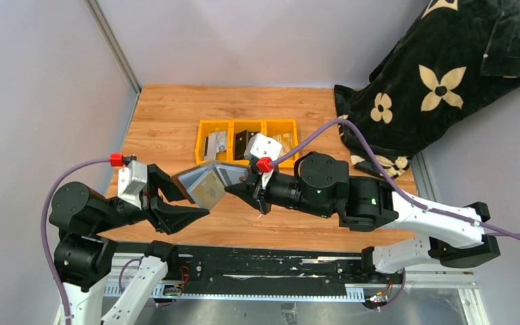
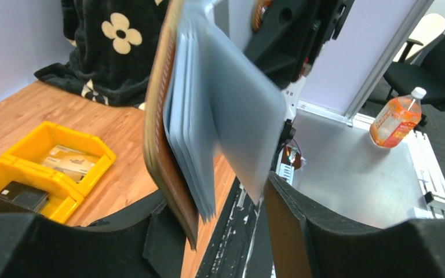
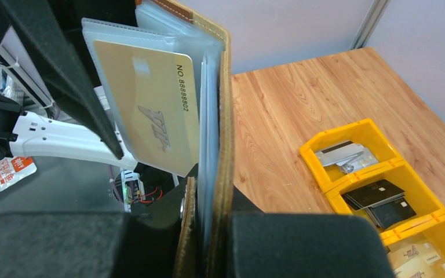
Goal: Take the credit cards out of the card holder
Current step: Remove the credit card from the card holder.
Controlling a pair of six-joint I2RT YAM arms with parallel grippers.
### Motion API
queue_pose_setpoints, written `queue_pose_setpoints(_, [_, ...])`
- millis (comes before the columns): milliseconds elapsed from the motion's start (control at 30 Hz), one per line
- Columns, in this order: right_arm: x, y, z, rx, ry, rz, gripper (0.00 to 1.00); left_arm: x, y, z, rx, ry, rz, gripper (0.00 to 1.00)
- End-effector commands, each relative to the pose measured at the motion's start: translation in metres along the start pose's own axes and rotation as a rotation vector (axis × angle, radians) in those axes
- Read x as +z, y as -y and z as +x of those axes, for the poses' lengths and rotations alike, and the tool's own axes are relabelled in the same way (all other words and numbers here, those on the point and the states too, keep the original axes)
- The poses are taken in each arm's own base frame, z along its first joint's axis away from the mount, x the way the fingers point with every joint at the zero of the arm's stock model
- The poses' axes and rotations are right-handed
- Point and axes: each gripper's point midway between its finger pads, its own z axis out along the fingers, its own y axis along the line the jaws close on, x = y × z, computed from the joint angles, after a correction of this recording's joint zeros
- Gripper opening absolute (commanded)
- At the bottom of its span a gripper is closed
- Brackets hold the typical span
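The sleeve of the tan card fans away from the leather cover, so next my left gripper closes on sleeves and cover together (image 2: 192, 168) before my right gripper opens.
The card holder (image 1: 210, 184) is held up above the table, brown leather outside, its grey clear sleeves fanned open. My right gripper (image 1: 249, 187) is shut on its snap-tab edge; in the right wrist view the leather (image 3: 225, 174) is clamped between the jaws. A tan card (image 3: 150, 110) marked VIP sits in a sleeve. My left gripper (image 1: 179, 200) is open, its jaws on either side of the sleeves' free edges (image 2: 208, 121). In the left wrist view the leather cover (image 2: 157, 139) lies by the left finger (image 2: 145, 237).
A yellow bin (image 1: 247, 127) with three compartments stands behind the holder, holding silver cards (image 3: 347, 156), black cards (image 3: 382, 202) and tan cards (image 3: 417, 258). A black flowered blanket (image 1: 440, 74) lies at the back right. A bottle (image 2: 395, 119) stands off the table.
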Motion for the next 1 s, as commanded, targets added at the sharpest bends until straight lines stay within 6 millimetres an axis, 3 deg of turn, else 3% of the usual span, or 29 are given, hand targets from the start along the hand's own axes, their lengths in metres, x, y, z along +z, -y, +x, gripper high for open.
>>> queue_pose_setpoints(0, [-0.003,-0.004,-0.02,0.004,0.049,-0.028,0.0,0.006,-0.009,-0.02,-0.049,0.066,-0.031,0.54])
queue_pose_setpoints(167, [-0.005,-0.005,-0.017,0.012,0.051,-0.037,0.0,0.012,-0.013,-0.028,-0.128,0.11,-0.02,0.48])
queue_pose_setpoints(333, [-0.014,-0.019,-0.021,0.031,0.099,-0.126,0.0,0.012,-0.013,-0.031,-0.134,0.115,-0.028,0.19])
queue_pose_setpoints(533, [-0.019,-0.045,-0.014,0.034,0.103,-0.28,0.0,0.014,-0.011,-0.038,-0.187,0.121,-0.013,0.07])
queue_pose_setpoints(633, [-0.024,-0.056,-0.015,0.043,0.122,-0.351,0.0,0.014,-0.009,-0.041,-0.218,0.127,-0.006,0.09])
queue_pose_setpoints(767, [-0.024,-0.062,-0.013,0.073,0.123,-0.398,0.0,0.017,-0.006,-0.045,-0.262,0.12,0.024,0.36])
queue_pose_setpoints(833, [-0.021,-0.06,-0.012,0.1,0.115,-0.398,0.0,0.018,-0.007,-0.045,-0.281,0.114,0.031,0.42])
queue_pose_setpoints(900, [-0.02,-0.059,-0.011,0.129,0.106,-0.412,0.0,0.018,-0.007,-0.046,-0.284,0.112,0.036,0.43])
queue_pose_setpoints(967, [-0.019,-0.055,-0.013,0.167,0.114,-0.423,0.0,0.018,-0.004,-0.046,-0.28,0.105,0.051,0.37])
